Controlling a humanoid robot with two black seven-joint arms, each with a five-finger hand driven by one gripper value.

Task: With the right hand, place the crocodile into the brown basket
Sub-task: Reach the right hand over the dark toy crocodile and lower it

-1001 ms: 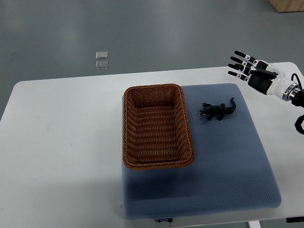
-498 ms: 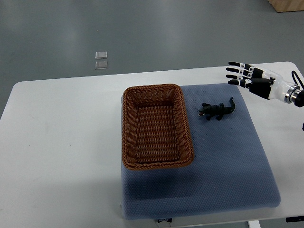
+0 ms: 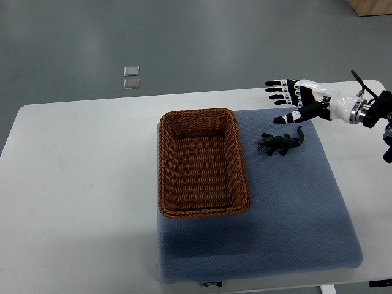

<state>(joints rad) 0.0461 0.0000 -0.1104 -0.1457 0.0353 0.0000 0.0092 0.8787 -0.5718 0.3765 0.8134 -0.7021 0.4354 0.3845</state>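
Observation:
The robot's right gripper should next move down to the middle of the crocodile's body (image 3: 282,142) and close there, so that its head sticks out toward the brown basket.
A small dark green toy crocodile (image 3: 280,142) lies on the blue mat (image 3: 288,208), just right of the brown wicker basket (image 3: 166,184), head toward the basket and tail up to the right. The basket holds nothing. My right hand (image 3: 283,100) reaches in from the right edge and hovers just above and behind the crocodile, its fingers spread open and the thumb pointing down toward the toy, not touching it. The left arm does not show.
The mat lies on a white table (image 3: 79,184) whose far edge runs behind the basket. Two small clear squares (image 3: 130,77) sit on the grey floor beyond the table. A wooden box corner (image 3: 370,6) shows at the top right.
My right hand has moved left and slightly down, from the table's far right corner to a spot just above the crocodile. Crocodile and basket have not moved.

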